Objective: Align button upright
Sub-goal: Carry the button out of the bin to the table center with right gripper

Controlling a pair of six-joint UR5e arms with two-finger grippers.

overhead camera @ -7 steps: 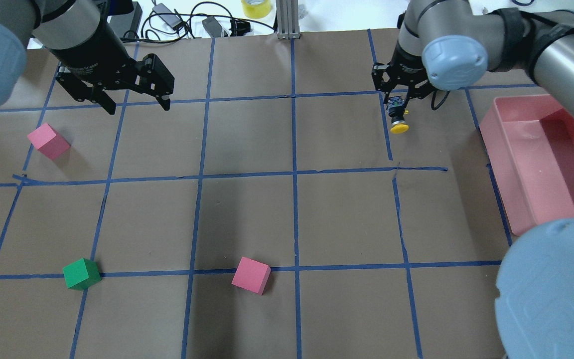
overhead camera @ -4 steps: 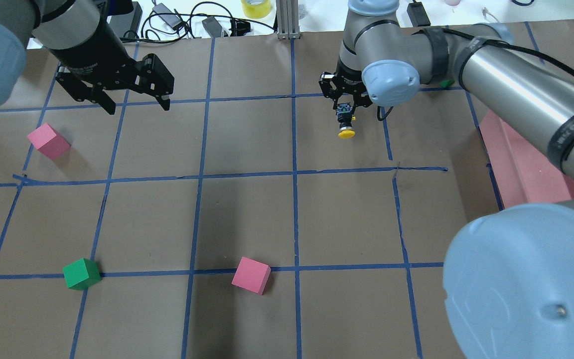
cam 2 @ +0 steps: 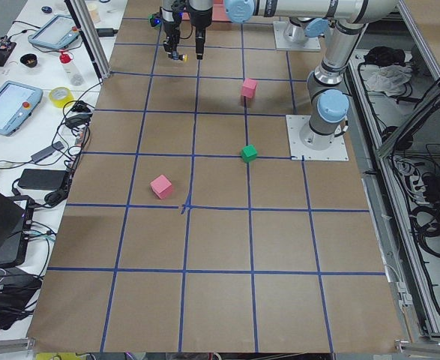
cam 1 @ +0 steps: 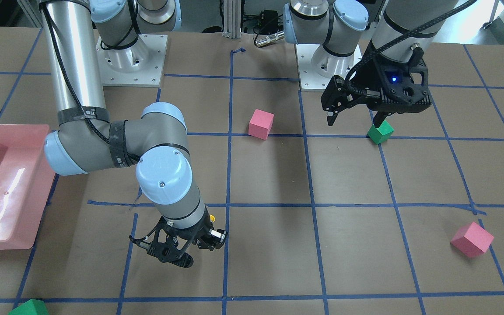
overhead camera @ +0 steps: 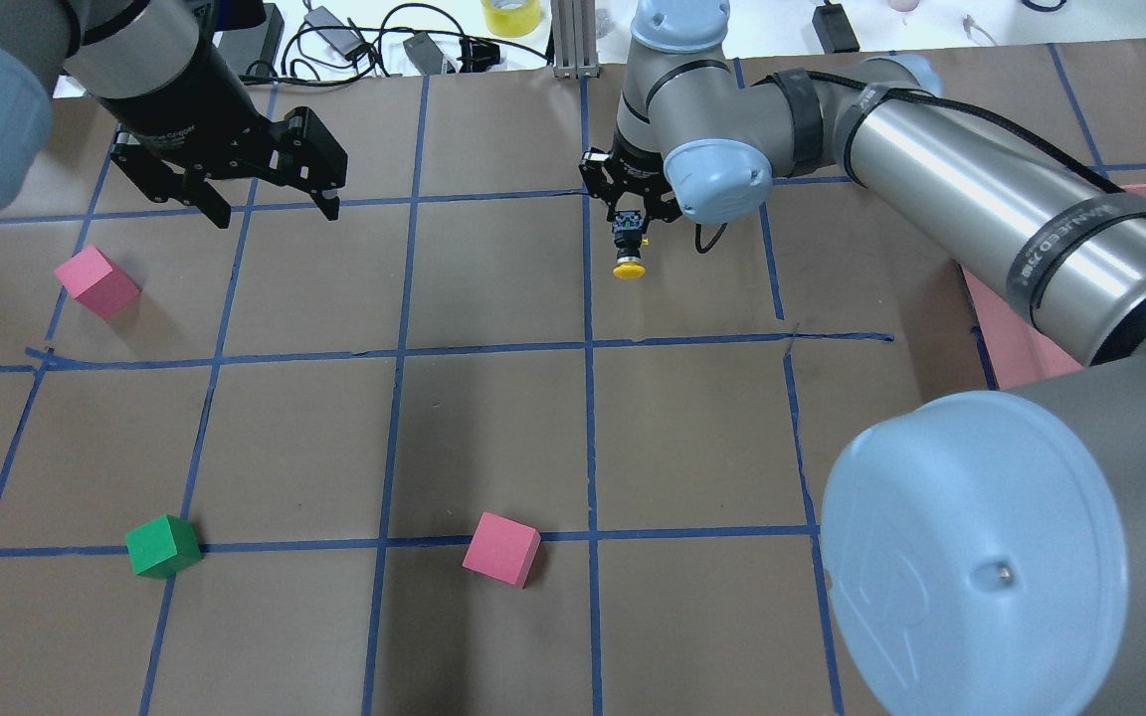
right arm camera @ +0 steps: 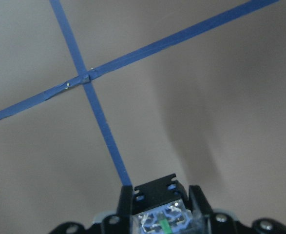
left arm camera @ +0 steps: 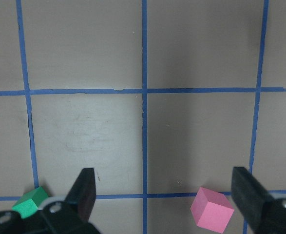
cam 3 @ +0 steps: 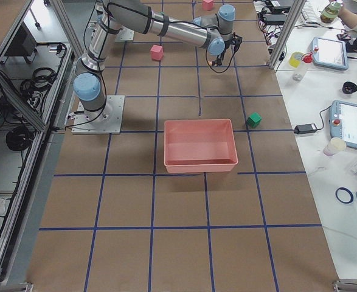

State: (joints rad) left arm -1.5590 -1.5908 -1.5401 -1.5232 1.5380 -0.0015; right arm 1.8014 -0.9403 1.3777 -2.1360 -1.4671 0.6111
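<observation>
I should let go of the button with my right gripper just past the closest blue tape line (cam 1: 236, 239), away from the pink bin.
The button (overhead camera: 629, 261), with a yellow cap, black body and pale contact block, is held in my right gripper (overhead camera: 630, 231) over the far middle of the table. Its cap sticks out past the fingertips. The right wrist view shows the contact block (right arm camera: 162, 215) between the fingers. In the front-facing view only the yellow cap (cam 1: 211, 217) peeks out beside the right gripper (cam 1: 206, 239). My left gripper (overhead camera: 277, 215) is open and empty, hovering at the far left; it also shows in the front-facing view (cam 1: 355, 122) and the left wrist view (left arm camera: 164, 195).
A pink cube (overhead camera: 96, 281) lies at the left, a green cube (overhead camera: 163, 546) at the near left, and another pink cube (overhead camera: 501, 549) near the front middle. A pink bin (cam 3: 199, 146) stands at the right, with a second green cube (cam 3: 254, 120) beyond it.
My right arm has swung left across the far side of the table, carrying the button from near the bin to the centre line. The left arm has not moved.
</observation>
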